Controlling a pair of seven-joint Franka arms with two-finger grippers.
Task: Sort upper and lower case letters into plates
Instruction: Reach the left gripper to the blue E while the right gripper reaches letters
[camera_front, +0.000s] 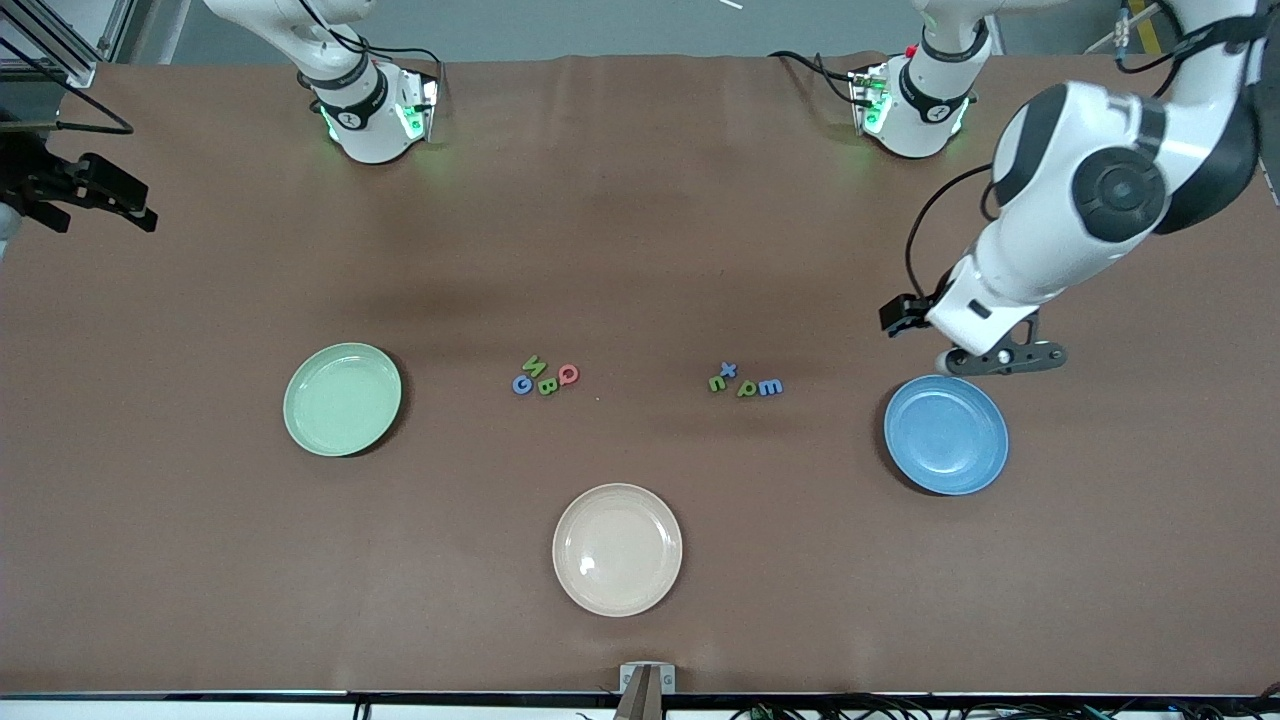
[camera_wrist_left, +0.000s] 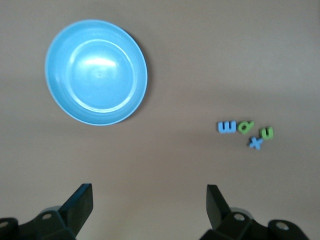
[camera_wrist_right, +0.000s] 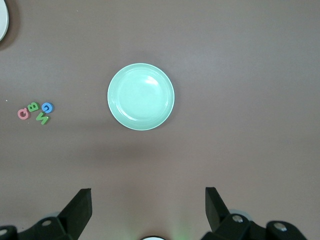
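Note:
I will next move my left gripper to the middle of the blue letter m (camera_front: 770, 388) (camera_wrist_left: 226, 127), the letter in the cluster closest to the blue plate, and close it there.
Two small clusters of coloured letters lie mid-table. The capitals (camera_front: 545, 377) (camera_wrist_right: 36, 111) are toward the right arm's end and the lower-case letters (camera_front: 745, 383) (camera_wrist_left: 245, 131) toward the left arm's end. The mint green plate (camera_front: 342, 399) (camera_wrist_right: 141, 96) and the blue plate (camera_front: 945, 434) (camera_wrist_left: 96, 72) lie bare, one at each end. My left gripper (camera_front: 1000, 358) (camera_wrist_left: 150, 197) hangs open over the table by the blue plate's rim, on the robots' side. My right gripper (camera_wrist_right: 148, 195) is open high over the right arm's end, nothing between its fingers.
A cream-beige plate (camera_front: 617, 549) lies bare nearer the front camera, between the two coloured plates. The arm bases (camera_front: 372, 115) (camera_front: 915, 105) stand along the robots' edge of the brown table.

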